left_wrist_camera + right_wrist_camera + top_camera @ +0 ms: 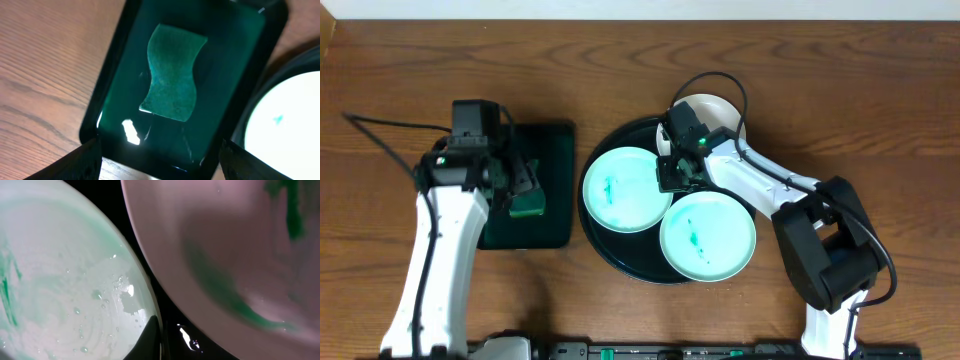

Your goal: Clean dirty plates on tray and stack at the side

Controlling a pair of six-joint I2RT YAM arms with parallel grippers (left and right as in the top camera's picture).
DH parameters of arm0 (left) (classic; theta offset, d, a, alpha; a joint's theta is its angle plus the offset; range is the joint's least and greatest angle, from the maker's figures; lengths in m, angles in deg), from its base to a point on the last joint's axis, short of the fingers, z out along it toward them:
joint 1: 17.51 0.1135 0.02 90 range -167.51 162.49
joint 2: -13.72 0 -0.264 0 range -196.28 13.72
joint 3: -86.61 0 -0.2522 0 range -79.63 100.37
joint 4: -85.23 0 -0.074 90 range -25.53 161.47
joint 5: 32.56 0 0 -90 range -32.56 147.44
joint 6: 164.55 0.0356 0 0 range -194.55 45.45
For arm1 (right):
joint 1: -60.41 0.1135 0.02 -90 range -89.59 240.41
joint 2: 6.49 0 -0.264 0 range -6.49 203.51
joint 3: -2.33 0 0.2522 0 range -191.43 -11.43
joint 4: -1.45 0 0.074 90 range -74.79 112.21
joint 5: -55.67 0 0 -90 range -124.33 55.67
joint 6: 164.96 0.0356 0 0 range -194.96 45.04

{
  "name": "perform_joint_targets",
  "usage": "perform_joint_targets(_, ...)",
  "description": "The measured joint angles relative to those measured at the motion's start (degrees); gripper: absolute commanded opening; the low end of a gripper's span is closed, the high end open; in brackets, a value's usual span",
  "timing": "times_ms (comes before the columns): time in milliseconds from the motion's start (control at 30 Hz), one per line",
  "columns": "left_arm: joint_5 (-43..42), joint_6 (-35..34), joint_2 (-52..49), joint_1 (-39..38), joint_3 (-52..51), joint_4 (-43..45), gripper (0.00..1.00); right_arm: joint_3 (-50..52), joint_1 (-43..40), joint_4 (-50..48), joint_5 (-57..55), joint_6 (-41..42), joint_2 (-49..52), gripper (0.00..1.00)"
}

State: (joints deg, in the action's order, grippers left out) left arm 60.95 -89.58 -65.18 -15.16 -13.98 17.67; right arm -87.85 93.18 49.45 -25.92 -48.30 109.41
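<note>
My left gripper should grip the green sponge in the small dark green tray at the middle of the green sponge point(528, 191) point(172, 77), between its two ends.
The round black tray point(620, 258) holds two mint plates, each with a teal smear: one at the left point(620, 190) and one at the front right point(715, 240). A third, white plate point(712, 106) lies at the tray's back right edge, partly hidden by my right arm. My right gripper point(674, 180) is down between the plates. In the right wrist view it point(159, 340) is shut on the rim of the wet mint plate point(60, 280), beside a shadowed smeared plate point(235, 255). My left gripper point(160, 167) hangs open over a green sponge point(172, 75).
The sponge lies in a small rectangular dark green tray point(552, 135) left of the black tray. Bare wooden table point(880, 90) surrounds both trays. My left arm point(445, 240) reaches in from the front left. The right arm's elbow point(825, 240) stands at the front right.
</note>
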Motion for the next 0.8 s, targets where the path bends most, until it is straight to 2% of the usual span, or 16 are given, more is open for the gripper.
perform_joint_targets(267, 0.76, 1.05, -11.56, 0.00, -0.33, 2.71, 0.70, -0.02, 0.55, -0.09, -1.18, 0.11, 0.00, 0.01)
perform_joint_targets(467, 0.96, 4.63, -20.55, 0.00, -0.35, 8.48, 0.57, -0.02, 0.70, -0.15, -1.51, 0.11, 0.00, 0.01)
perform_joint_targets(633, -1.57, 5.66, -25.05, 0.00, -0.35, 12.70, 0.38, -0.02, 0.81, -0.20, -1.73, 0.09, 0.00, 0.02)
perform_joint_targets(700, -1.90, 6.12, -26.25, 0.00, -0.35, 13.18, 0.23, -0.02, 0.81, -0.20, -1.77, 0.09, 0.00, 0.02)
perform_joint_targets(733, -1.92, 6.16, -26.58, 0.00, -0.35, 13.31, 0.13, -0.02, 0.81, -0.22, -1.77, 0.09, 0.00, 0.02)
perform_joint_targets(767, -1.84, 6.23, -26.77, 0.02, -0.35, 13.35, 0.07, -0.02, 0.83, -0.22, -1.79, 0.09, 0.00, 0.02)
perform_joint_targets(800, -1.81, 6.16, -26.88, 0.07, -0.35, 13.38, 0.07, -0.02, 0.83, -0.22, -1.81, 0.09, 0.00, 0.01)
